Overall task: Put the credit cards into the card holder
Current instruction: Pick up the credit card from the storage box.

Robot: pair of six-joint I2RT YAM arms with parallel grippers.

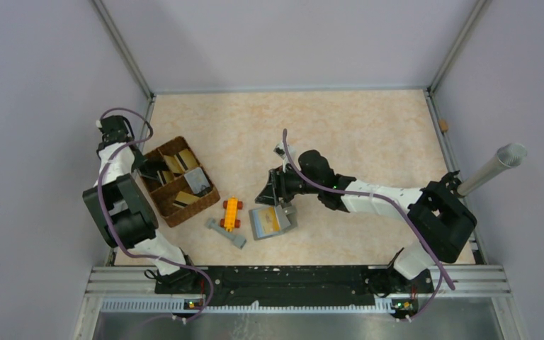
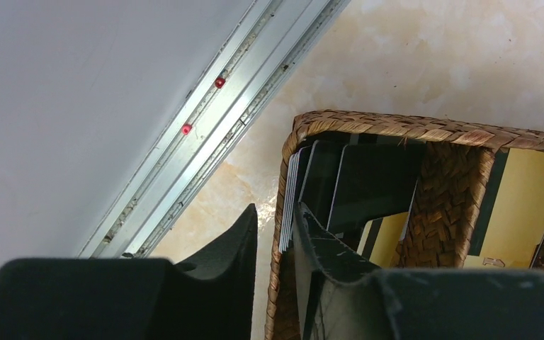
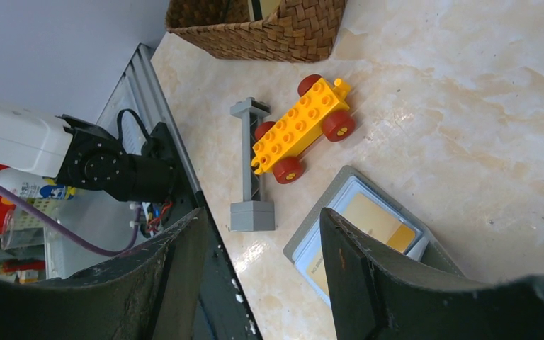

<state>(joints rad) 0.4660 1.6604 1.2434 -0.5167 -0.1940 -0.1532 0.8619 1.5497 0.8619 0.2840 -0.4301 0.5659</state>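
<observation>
The left gripper's fingers straddle the tray's side along with the cards, so the robot should open them, shift inside the tray's side and pinch only the cards' edges [image 2: 292, 188].
Several credit cards, gold [image 1: 177, 164] and grey [image 1: 197, 180], stand in the brown woven tray [image 1: 193, 212]. My left gripper [image 1: 147, 168] is at the tray's left wall. In the left wrist view it [image 2: 276, 211] is narrowly open and straddles the wall [image 2: 397, 127]: one finger is outside, the other inside beside a stack of cards [image 2: 288, 205]. A gold card [image 2: 520, 205] stands in the adjoining compartment. The grey card holder [image 1: 269, 222] lies open on the table. It [image 3: 304, 236] holds a gold card [image 3: 372, 219] in its blue-grey pocket. My right gripper [image 1: 273, 195] hovers over it, open and empty [image 3: 262, 216].
An orange toy brick car [image 1: 231, 212] [image 3: 301, 127] and a grey plastic piece [image 1: 227, 232] [image 3: 249, 163] lie between the tray and the holder. A metal cylinder [image 1: 492, 166] sticks up at the right. The aluminium frame rail [image 2: 205, 120] runs just left of the tray.
</observation>
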